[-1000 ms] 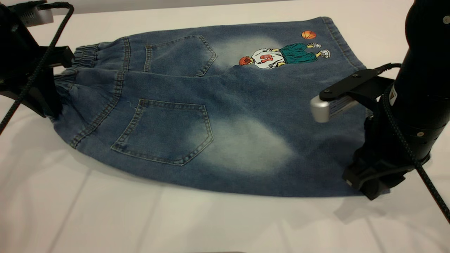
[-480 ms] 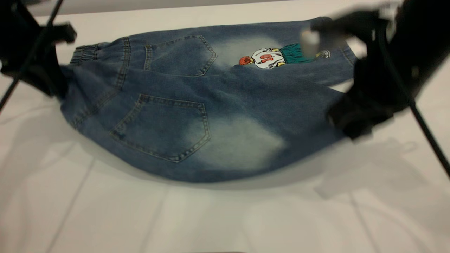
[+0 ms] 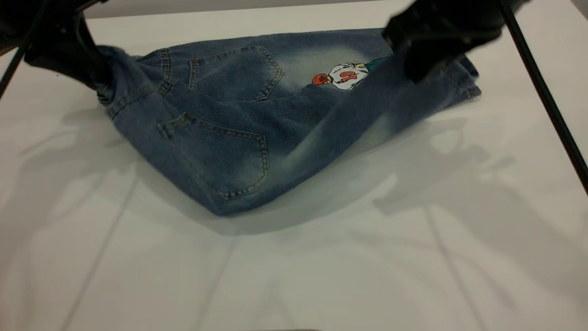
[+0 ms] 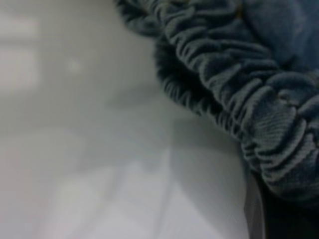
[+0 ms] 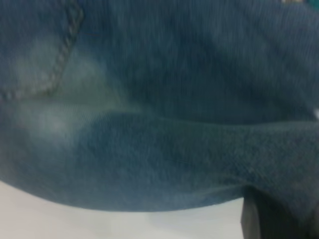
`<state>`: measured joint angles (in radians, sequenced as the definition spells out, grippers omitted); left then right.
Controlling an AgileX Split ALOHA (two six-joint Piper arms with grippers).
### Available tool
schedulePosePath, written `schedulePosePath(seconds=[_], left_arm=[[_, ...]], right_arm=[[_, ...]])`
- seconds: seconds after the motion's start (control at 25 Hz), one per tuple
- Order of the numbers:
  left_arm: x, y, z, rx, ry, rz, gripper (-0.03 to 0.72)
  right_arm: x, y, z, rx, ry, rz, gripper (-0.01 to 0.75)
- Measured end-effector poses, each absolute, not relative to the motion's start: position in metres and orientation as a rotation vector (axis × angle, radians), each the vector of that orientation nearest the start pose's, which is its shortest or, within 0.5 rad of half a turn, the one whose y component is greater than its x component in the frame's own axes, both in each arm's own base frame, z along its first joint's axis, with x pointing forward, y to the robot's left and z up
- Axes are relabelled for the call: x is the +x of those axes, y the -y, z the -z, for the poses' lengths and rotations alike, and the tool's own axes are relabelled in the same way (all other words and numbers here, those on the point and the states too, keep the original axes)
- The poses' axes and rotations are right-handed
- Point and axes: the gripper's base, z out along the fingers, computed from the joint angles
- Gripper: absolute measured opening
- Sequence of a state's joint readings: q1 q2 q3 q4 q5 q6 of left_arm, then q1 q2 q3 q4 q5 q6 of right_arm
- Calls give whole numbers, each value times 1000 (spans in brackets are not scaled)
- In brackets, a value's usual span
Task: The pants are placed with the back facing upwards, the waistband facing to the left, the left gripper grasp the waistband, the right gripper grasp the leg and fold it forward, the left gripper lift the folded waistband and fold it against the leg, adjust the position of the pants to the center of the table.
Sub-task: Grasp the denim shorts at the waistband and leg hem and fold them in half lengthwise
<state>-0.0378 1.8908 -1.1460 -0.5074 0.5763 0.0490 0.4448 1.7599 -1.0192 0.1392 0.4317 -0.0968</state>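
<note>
Next, my left gripper releases the waistband by the white table's far edge (image 3: 113, 24), just past the back pockets of the pants.
The faded-blue denim pants (image 3: 220, 147) lie back up on the white table (image 3: 294, 276). Their near half hangs lifted in a sagging fold between my two grippers. At the far left my left gripper (image 3: 94, 73) is shut on the gathered waistband (image 3: 110, 57), whose ruffles (image 4: 259, 99) fill the left wrist view beside one finger (image 4: 254, 209). At the far right my right gripper (image 3: 413, 69) is shut on the plain leg (image 3: 367, 115), raised over the other leg. The basketball-player print (image 3: 342, 76) is partly covered. In the right wrist view the leg (image 5: 174, 149) drapes from a finger (image 5: 259, 219).
Bare white tabletop (image 3: 138, 276) spreads in front of and beside the pants, crossed by the arms' shadows. A black cable (image 3: 546, 92) runs down from the right arm at the right edge.
Both grippers have risen and moved toward the far side, carrying the near edge. The near half has left the table and now sags between them, over part of the print.
</note>
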Motion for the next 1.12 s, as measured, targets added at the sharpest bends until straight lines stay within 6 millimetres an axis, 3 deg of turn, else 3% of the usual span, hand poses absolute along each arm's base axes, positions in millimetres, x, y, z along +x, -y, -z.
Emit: schedulePosePath(seconds=[0.12, 0.28, 0.48, 0.6, 0.8, 1.12], left_arm=[[373, 40, -164, -479, -2694, 529, 74], [377, 42, -167, -579, -2637, 595, 74], [384, 42, -171, -725, -2526, 666, 74], [389, 40, -174, -810, -2441, 687, 74], [396, 37, -178, -936, -2315, 709, 74], [404, 29, -177, -1099, -2165, 706, 74]], right_arm=[[321, -148, -187, -504, -2586, -241, 36], [339, -116, -189, -322, -2588, -229, 36], [358, -72, -171, -86, -2622, -210, 36], [364, -59, -154, -9, -2646, -205, 36], [374, -57, -136, 26, -2653, -201, 36], [408, -62, -135, 34, -2606, -220, 36]])
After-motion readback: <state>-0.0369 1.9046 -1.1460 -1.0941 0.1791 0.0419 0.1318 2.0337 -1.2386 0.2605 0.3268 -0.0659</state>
